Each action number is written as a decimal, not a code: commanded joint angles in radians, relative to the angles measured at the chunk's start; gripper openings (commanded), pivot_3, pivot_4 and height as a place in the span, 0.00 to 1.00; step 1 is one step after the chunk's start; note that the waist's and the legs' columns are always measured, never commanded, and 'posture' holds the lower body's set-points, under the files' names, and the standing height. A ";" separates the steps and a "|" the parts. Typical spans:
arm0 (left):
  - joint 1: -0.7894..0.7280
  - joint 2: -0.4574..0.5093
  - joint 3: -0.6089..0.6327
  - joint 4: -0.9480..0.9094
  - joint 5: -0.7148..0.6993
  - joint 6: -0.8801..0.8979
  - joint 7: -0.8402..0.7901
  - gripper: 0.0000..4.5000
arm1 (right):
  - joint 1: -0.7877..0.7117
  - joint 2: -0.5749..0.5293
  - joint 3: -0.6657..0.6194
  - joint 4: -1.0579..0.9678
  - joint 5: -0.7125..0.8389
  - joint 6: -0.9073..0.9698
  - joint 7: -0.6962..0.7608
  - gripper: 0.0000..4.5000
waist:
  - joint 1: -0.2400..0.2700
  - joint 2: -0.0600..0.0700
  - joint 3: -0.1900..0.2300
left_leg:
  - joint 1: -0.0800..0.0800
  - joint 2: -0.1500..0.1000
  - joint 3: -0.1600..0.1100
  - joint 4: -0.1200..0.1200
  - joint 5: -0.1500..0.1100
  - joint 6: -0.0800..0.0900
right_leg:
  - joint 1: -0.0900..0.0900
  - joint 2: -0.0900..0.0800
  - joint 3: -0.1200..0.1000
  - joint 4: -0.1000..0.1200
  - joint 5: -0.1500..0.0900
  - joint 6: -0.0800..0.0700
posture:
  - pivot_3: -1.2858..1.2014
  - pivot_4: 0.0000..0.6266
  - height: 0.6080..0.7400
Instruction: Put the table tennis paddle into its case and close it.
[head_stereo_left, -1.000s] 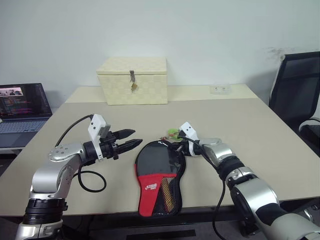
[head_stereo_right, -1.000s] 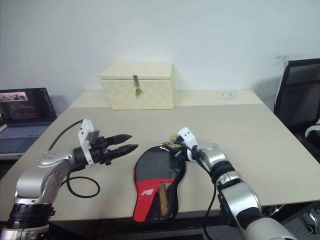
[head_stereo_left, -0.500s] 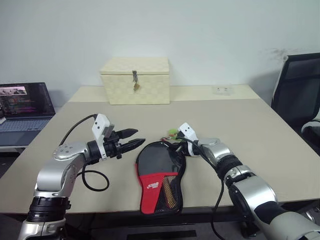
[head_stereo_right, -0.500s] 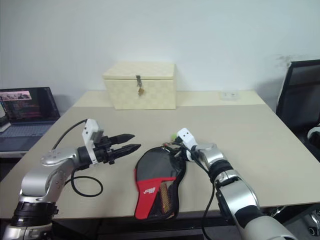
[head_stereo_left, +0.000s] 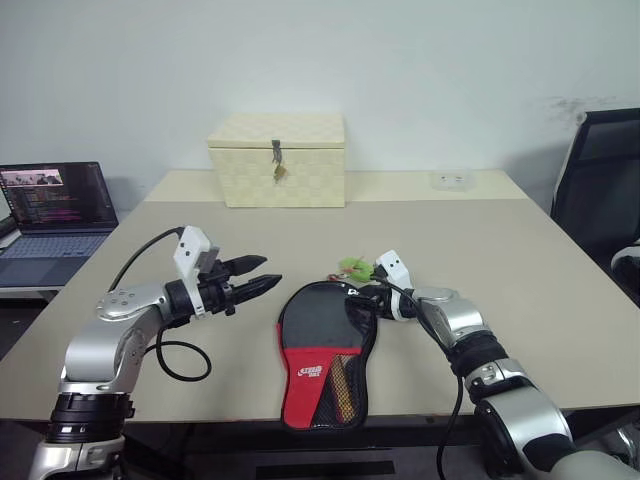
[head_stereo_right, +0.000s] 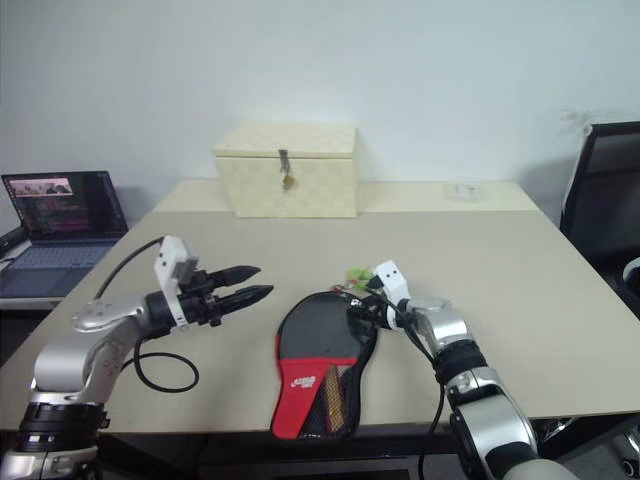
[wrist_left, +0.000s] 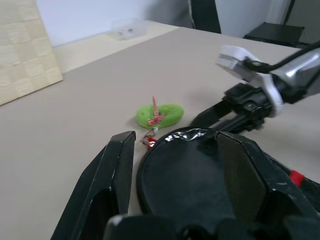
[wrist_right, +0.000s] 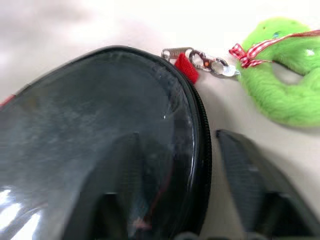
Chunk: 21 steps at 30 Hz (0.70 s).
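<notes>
My right gripper straddles the case's rim short of the green plush charm, so next my left gripper steadies the case while my right gripper takes the charm (head_stereo_left: 355, 268).
The case (head_stereo_left: 322, 345), black with a red panel and a mesh section, lies flat near the table's front edge. The table tennis paddle is inside it, and its pale handle (head_stereo_left: 341, 382) shows through the mesh. A green plush charm (head_stereo_left: 353, 266) hangs off the zipper pull (wrist_right: 200, 59) at the case's far end. My right gripper (head_stereo_left: 358, 298) is open at that end. One finger is over the case's rim and the other rests on the table beside it. My left gripper (head_stereo_left: 268, 272) hovers open to the left of the case, pointing at it.
At the back of the table (head_stereo_left: 520, 250) stands a cream checkered box (head_stereo_left: 277, 160) with a metal latch. A small clear item (head_stereo_left: 445, 180) lies at the back right. An open laptop (head_stereo_left: 55, 215) is off to the left, and a black chair (head_stereo_left: 600, 170) is at the right.
My right gripper has opened at the case's far rim and shifted slightly right. The left gripper has shifted slightly left, away from the case, and stays open. The camera has shifted a little.
</notes>
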 joint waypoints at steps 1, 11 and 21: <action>0.008 0.036 0.052 0.024 -0.023 -0.012 -0.026 0.62 | 0.003 0.007 -0.028 -0.080 0.031 0.000 -0.039 0.61 | 0.000 0.000 0.000 | 0.000 0.000 0.000 0.000 0.000 0.000 | 0.000 0.000 0.000 0.000 0.000 0.000 | 0.52 0.24 1.00; 0.023 0.071 0.101 0.116 -0.048 -0.012 -0.085 0.62 | -0.001 0.006 -0.025 0.024 0.007 -0.022 -0.121 0.61 | 0.003 0.000 0.001 | 0.000 0.000 0.001 -0.001 0.000 0.000 | 0.000 0.000 -0.001 -0.002 0.000 0.000 | 0.52 0.24 1.00; 0.053 0.087 0.087 0.078 -0.056 -0.011 -0.153 0.62 | -0.067 0.023 -0.010 0.178 -0.007 0.029 -0.101 0.61 | 0.000 0.000 0.001 | 0.001 0.000 0.002 -0.003 0.000 0.000 | 0.001 0.000 0.000 -0.002 0.000 0.000 | 0.52 0.24 1.00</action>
